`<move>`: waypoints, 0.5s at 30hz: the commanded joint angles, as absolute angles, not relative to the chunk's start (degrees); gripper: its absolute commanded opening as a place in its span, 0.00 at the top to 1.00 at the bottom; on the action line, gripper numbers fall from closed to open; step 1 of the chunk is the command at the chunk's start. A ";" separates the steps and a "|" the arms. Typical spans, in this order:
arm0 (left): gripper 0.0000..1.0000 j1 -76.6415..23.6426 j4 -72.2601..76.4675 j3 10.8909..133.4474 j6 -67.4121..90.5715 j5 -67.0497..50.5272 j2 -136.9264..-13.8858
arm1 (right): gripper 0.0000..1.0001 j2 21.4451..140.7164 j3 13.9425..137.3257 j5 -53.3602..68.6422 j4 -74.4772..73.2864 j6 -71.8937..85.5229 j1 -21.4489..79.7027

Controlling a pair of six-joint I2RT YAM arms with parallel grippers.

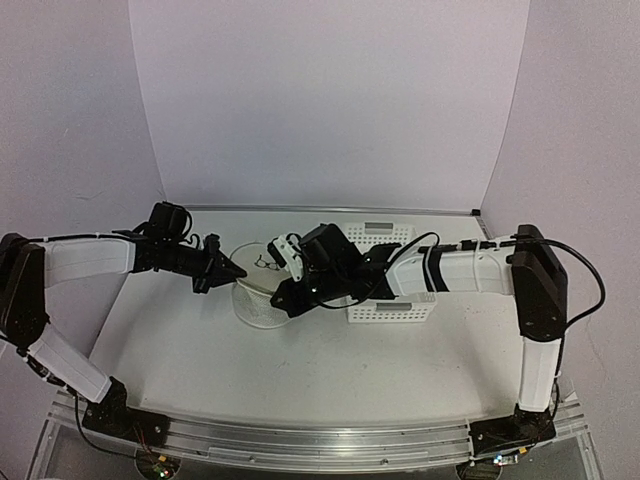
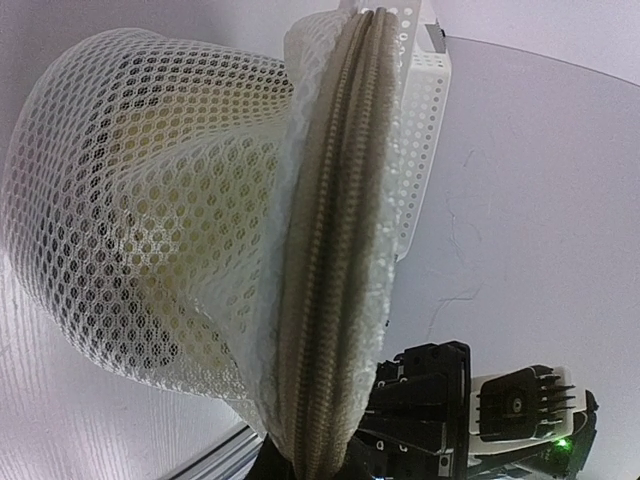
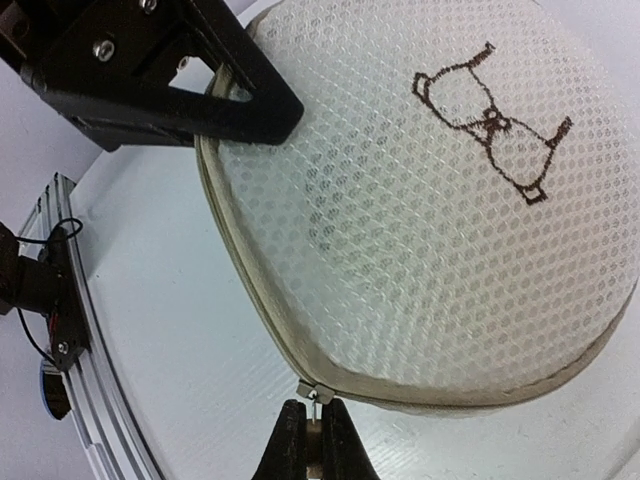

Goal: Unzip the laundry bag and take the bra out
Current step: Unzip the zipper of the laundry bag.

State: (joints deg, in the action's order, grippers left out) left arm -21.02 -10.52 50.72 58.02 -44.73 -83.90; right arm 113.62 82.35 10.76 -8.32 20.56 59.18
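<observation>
The laundry bag's rim is bent sharply at the zipper pull, so next my left gripper opens, lets the bag settle upright, and then pinches its rim [image 3: 222,215] before my right gripper unzips the bag.
The laundry bag [image 1: 258,290], a round white mesh case with a black bra drawing [image 3: 490,120] on its flat face, stands on the table, held between both arms. My left gripper [image 3: 235,105] is shut on the bag's rim at the zipper seam [image 2: 335,250]. My right gripper [image 3: 316,430] is shut on the small metal zipper pull [image 3: 316,398] at the bag's near edge. The zipper looks closed along the rim. The bra is hidden inside; only a pale yellow tint [image 2: 170,210] shows through the mesh.
A white perforated plastic basket [image 1: 400,312] stands right of the bag, under my right arm [image 1: 460,270], and shows in the left wrist view [image 2: 425,130] behind the bag. The aluminium rail [image 1: 300,440] runs along the near table edge.
</observation>
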 commanded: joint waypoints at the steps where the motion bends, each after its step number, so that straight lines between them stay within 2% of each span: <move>1: 1.00 -20.74 -10.38 56.35 52.58 -47.91 -85.22 | 1.00 107.76 78.30 6.59 -8.34 17.10 58.27; 15: 1.00 -20.74 -16.09 62.37 41.81 -52.99 -87.39 | 1.00 104.53 73.56 3.92 -9.49 12.22 53.34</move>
State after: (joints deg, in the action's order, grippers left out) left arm -21.17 -14.39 56.69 47.79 -49.84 -86.94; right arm 107.87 73.69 5.06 -9.19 14.02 53.63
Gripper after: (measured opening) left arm 0.029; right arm 0.047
